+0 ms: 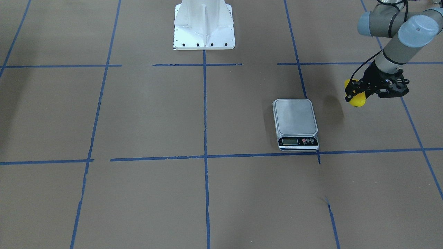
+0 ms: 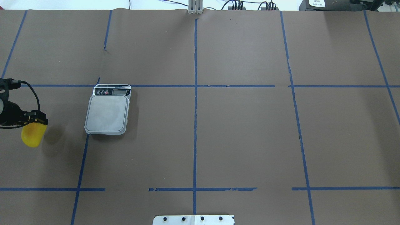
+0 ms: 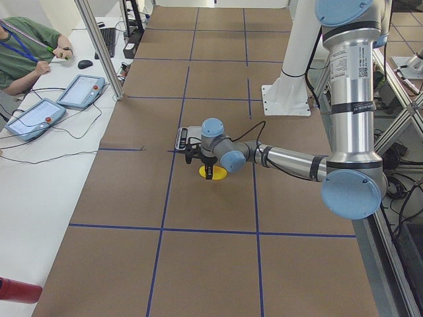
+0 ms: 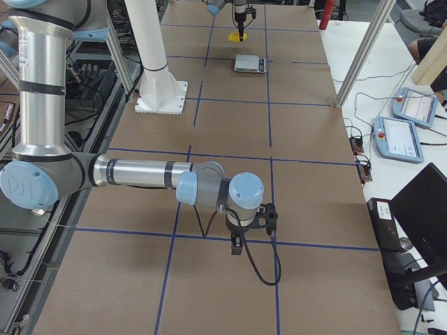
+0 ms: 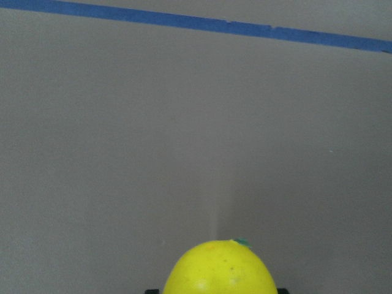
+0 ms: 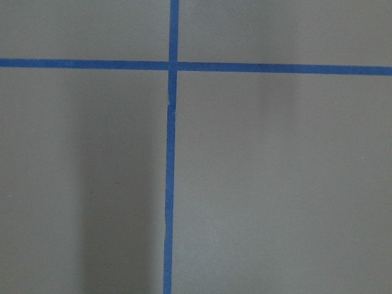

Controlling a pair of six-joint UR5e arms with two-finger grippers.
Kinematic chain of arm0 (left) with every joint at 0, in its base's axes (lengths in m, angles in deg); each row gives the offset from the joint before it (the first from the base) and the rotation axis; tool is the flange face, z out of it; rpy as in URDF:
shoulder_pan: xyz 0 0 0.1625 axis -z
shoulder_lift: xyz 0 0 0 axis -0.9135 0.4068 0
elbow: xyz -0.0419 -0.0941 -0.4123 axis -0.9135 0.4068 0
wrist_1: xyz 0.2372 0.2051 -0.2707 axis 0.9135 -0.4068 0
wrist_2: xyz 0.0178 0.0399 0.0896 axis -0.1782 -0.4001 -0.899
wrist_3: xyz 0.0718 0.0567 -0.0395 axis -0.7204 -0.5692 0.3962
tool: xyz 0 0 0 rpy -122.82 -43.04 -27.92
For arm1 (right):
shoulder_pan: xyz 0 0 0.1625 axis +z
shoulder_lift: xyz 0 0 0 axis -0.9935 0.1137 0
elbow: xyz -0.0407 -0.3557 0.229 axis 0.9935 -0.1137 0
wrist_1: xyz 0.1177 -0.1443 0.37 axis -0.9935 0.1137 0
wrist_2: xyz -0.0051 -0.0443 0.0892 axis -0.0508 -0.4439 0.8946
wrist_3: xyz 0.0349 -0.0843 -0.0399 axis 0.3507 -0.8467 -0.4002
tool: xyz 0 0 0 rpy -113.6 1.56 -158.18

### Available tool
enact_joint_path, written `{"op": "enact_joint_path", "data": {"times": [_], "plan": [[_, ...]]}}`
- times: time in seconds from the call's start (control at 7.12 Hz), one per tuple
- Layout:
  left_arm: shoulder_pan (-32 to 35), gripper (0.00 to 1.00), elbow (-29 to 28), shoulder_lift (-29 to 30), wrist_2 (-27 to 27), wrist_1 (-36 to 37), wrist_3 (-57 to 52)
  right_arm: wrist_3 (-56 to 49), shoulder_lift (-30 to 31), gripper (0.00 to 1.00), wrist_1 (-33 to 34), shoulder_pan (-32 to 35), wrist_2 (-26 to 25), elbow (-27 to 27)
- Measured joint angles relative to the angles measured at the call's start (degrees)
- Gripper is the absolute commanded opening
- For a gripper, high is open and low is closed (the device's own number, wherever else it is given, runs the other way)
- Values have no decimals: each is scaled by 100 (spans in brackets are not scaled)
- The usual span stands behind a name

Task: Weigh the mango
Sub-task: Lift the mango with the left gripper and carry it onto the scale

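The robot's left gripper needs to release the mango, now held above the table, on the scale's silver platform (image 1: 305,117), lined up with the buttons next to the display.
The mango (image 2: 31,135) is bright yellow with a small green spot at one end. My left gripper (image 2: 34,120) is shut on it and holds it above the table, with its shadow on the paper beside it. It also shows in the front view (image 1: 357,100) and fills the bottom of the left wrist view (image 5: 219,269). The scale (image 2: 107,113) has a bare silver platform and stands apart from the mango, to its right in the overhead view. My right gripper (image 4: 237,246) shows only in the right side view, well above the paper; I cannot tell if it is open or shut.
Blue tape lines (image 2: 195,93) divide the brown paper table cover. The white robot base (image 1: 204,24) stands at the table's robot side. Operators' tablets (image 4: 412,125) lie on a side table. The right wrist view shows only paper and a tape crossing (image 6: 173,64).
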Motion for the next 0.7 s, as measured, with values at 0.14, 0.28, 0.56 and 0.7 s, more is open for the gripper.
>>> {"op": "enact_joint_path", "data": {"times": [0.14, 0.28, 0.56, 0.7], "plan": [[131, 0, 315, 262, 42, 740, -166, 0, 0, 100, 1, 0, 0, 0], [261, 0, 429, 789, 60, 1456, -239, 0, 0, 100, 5, 0, 0, 0], [305, 0, 126, 2016, 74, 2370, -175, 0, 0, 100, 7, 0, 0, 0], [207, 0, -170, 2393, 79, 2386, -31, 0, 0, 100, 7, 0, 0, 0]]}}
